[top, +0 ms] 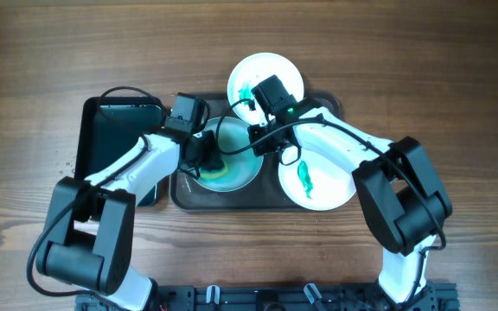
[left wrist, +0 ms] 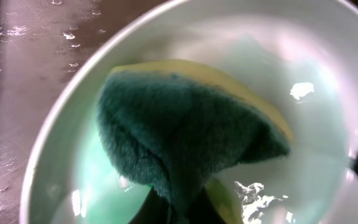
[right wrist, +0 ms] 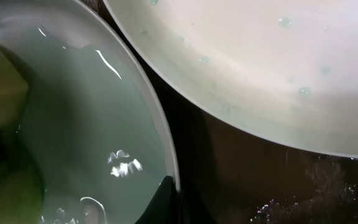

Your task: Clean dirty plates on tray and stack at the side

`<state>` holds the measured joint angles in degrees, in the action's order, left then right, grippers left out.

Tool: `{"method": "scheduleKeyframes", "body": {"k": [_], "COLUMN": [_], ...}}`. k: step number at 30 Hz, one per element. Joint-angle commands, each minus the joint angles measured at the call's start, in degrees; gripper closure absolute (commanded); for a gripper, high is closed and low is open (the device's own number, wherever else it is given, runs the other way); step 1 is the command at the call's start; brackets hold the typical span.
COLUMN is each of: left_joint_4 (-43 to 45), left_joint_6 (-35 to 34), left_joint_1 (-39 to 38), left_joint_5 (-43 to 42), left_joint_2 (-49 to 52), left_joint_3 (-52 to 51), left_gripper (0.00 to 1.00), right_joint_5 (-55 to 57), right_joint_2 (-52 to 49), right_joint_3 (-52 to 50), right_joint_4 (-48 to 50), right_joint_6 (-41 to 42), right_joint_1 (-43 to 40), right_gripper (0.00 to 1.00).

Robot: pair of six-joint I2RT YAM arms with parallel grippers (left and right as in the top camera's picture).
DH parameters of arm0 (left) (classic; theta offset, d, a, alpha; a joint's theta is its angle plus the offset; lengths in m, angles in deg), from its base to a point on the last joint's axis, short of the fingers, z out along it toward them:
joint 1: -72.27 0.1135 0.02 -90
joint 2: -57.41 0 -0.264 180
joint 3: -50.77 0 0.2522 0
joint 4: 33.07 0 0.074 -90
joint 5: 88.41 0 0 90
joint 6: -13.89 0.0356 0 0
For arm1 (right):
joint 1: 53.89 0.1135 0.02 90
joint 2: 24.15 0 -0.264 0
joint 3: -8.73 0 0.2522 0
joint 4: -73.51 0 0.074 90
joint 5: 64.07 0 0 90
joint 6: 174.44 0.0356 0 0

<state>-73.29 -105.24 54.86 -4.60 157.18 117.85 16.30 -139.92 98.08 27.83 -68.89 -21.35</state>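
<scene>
The robot's right gripper should release the plain white plate on the bare wooden table (top: pixel 377 79) next to the back smeared plate.
Three white plates are in the overhead view. The middle plate (top: pixel 236 173) lies in the dark tray (top: pixel 232 200) and is washed pale green. My left gripper (top: pixel 207 161) is shut on a green and yellow sponge (left wrist: pixel 185 130) and presses it into this plate (left wrist: pixel 55 124). My right gripper (top: pixel 263 143) is shut on the same plate's right rim (right wrist: pixel 164 155). A second plate (top: pixel 322 186) with a teal smear sits at the tray's right end. A third smeared plate (top: pixel 262 73) lies at the tray's back edge. One of these neighbouring plates also shows in the right wrist view (right wrist: pixel 260 62).
A smaller black tray (top: pixel 115 142) lies to the left of the big tray, partly under my left arm. The wooden table (top: pixel 456 86) surrounds both trays. The wet tray floor (right wrist: pixel 260 180) shows between the plates.
</scene>
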Motion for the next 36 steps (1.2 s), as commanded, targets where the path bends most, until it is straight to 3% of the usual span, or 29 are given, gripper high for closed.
{"method": "scheduleKeyframes", "body": {"k": [1,6,11,13,21,24,32,36], "left_joint_4": [-4.0,-3.1,-2.9,-3.0,-4.7,-7.4,-10.9,-11.4], "left_joint_6": [-11.9,-12.3,-11.8,-11.6,-11.7,-11.7,-11.8,-11.8], "left_joint_1": [0.0,0.0,0.0,0.1,7.3,12.0,22.3,23.8], "left_joint_5": [28.5,29.9,20.5,20.4,17.4,13.4,13.5,13.5], "left_joint_2": [2.6,-1.2,-13.0,-16.9,-24.2,-24.0,-24.0,-24.0], "left_joint_3": [-1.6,-1.2,-0.5,-0.5,-0.5,-0.5,-1.0,-1.0], "left_gripper": [0.96,0.96,0.96,0.96,0.96,0.96,0.96,0.96], "right_joint_5": [1.9,1.9,1.9,1.9,3.8,9.7,29.1,45.0], "right_joint_2": [0.9,0.9,0.9,1.0,8.0,10.8,17.4,19.8], "right_joint_3": [0.6,0.6,0.6,0.6,0.6,0.6,0.6,0.6], "right_joint_4": [0.0,-0.2,-0.2,-0.2,-0.2,0.2,3.0,7.1], "right_joint_6": [-1.9,-2.1,-2.1,-2.1,-6.8,-8.1,-17.0,-27.1], "right_joint_1": [-0.1,-0.1,-0.1,-0.1,0.0,0.5,6.2,12.7], "right_gripper": [0.96,0.96,0.96,0.96,0.96,0.96,0.96,0.96]}}
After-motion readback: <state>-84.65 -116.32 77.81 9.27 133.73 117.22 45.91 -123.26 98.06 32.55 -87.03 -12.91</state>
